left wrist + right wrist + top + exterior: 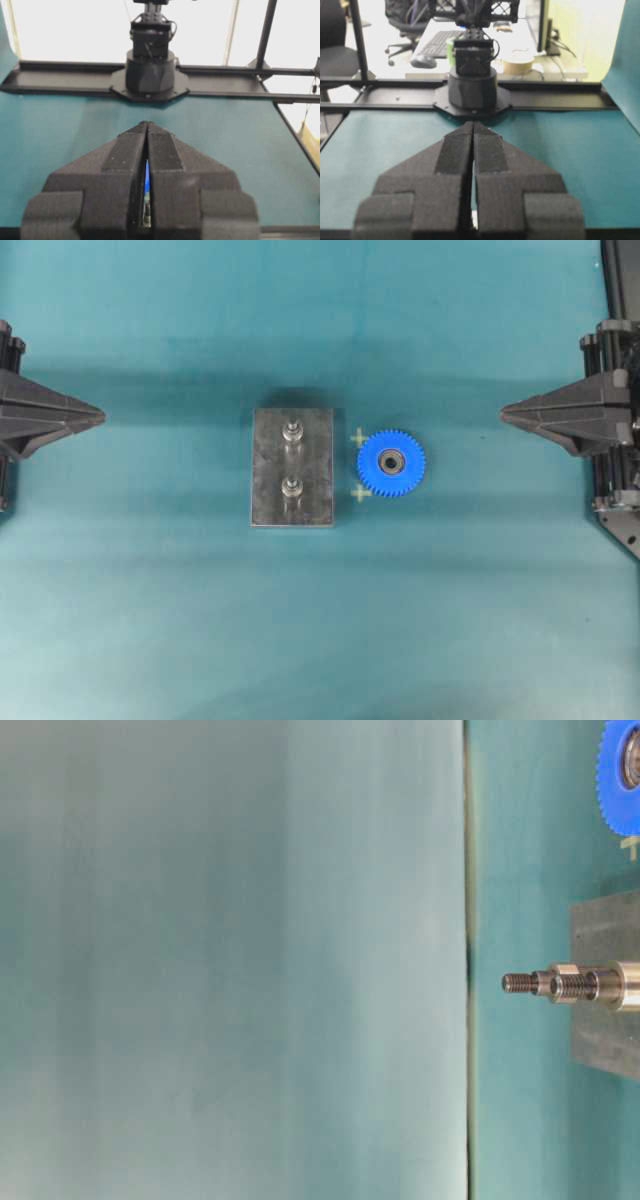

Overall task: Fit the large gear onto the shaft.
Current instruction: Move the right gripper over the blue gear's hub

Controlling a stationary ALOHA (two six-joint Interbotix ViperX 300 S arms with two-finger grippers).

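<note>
My right gripper will grab the large gear next, closing on its far side (392, 441) between its middle hole and its toothed edge.
The large gear (391, 462), blue with a black-and-silver hub, lies flat on the teal mat just right of the grey plate (270, 480); its edge also shows in the table-level view (620, 780). Two silver shafts stand on the plate, one at the far end (292, 430) and one nearer (292, 487); they overlap in the table-level view (560, 984). My left gripper (101, 416) is shut and empty at the left edge, its tip closed in the left wrist view (147, 123). My right gripper (504, 414) is shut and empty at the right, closed in the right wrist view (472, 124).
Two pale cross marks (358, 437) (360, 493) sit on the mat between plate and gear. The opposite arm's base (150, 65) stands at the far edge in each wrist view. A black frame rail (620, 280) runs along the upper right.
</note>
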